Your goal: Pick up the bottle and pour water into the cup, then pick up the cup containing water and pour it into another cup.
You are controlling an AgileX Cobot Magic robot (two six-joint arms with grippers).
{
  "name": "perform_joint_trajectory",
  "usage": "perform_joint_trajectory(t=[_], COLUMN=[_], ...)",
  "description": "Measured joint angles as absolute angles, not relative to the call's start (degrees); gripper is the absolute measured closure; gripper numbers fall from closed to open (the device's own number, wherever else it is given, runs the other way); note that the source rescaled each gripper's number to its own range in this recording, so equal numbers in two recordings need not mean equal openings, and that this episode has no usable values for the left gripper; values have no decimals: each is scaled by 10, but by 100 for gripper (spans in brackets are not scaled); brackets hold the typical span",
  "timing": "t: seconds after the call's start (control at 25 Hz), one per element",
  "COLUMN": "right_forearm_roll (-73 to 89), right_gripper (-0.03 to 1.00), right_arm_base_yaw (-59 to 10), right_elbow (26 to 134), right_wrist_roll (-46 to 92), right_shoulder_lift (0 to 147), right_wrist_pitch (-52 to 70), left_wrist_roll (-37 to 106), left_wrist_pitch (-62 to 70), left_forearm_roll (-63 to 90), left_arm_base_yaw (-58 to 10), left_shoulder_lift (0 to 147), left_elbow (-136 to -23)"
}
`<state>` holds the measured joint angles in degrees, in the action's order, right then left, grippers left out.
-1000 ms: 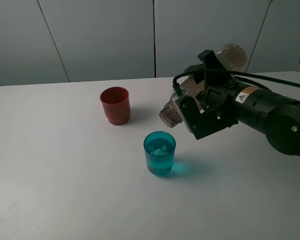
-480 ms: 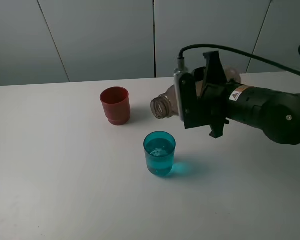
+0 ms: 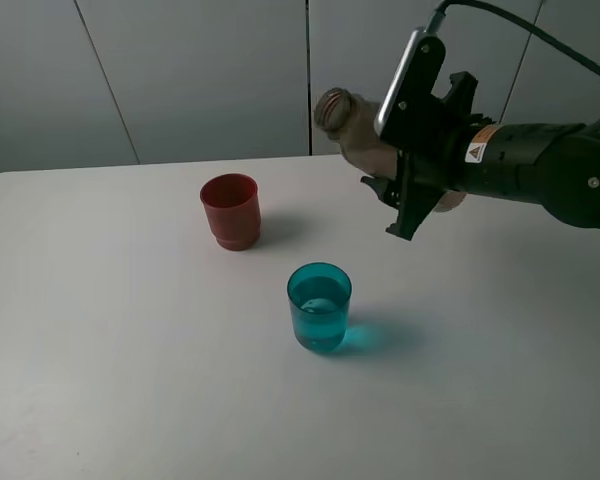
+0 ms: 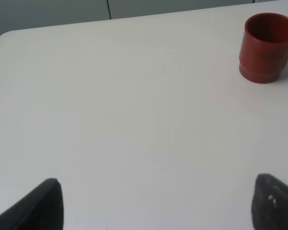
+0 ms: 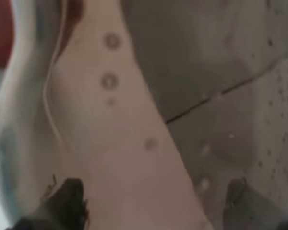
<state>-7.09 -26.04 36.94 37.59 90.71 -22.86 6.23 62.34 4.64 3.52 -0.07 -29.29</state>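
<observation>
The robot's right gripper will stand the bottle on the bare white table (image 3: 388,236) behind the teal cup, in line with the red cup.
My right gripper (image 3: 405,165) is shut on the smoky grey-brown bottle (image 3: 352,128) and holds it in the air behind and to the right of the cup. The bottle is tilted, its open neck pointing up and to the left. Close up in the right wrist view, the bottle (image 5: 134,120) fills the picture between the dark fingertips (image 5: 69,199). The teal cup (image 3: 319,305) stands mid-table with water in it. Another cup (image 3: 230,210), red, stands behind it to the left and also shows in the left wrist view (image 4: 268,47). My left gripper (image 4: 158,206) is open above bare table.
The white table (image 3: 130,350) stretches around both cups. Grey wall panels (image 3: 210,70) rise behind its far edge. The right arm's black body (image 3: 540,170) and its cable reach in from the right at bottle height.
The right arm has risen and turned the bottle from neck-down near the teal cup to neck-up, higher and farther back. Both cups stayed in place.
</observation>
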Motion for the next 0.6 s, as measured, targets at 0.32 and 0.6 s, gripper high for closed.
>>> perform_joint_trajectory(t=[0.32, 0.6], right_forearm_roll=[-164, -139], right_gripper=[97, 97], right_arm_base_yaw=[-153, -152], right_elbow=[373, 374], right_wrist_roll=[-14, -42], right_shoulder_lift=[953, 1093], right_wrist_pitch=[-442, -603], left_wrist_roll=[62, 62], left_wrist_pitch=[623, 623], left_forearm_roll=[46, 46], left_arm_base_yaw=[35, 35], left_shoulder_lift=[-1, -1], left_elbow=[-293, -293])
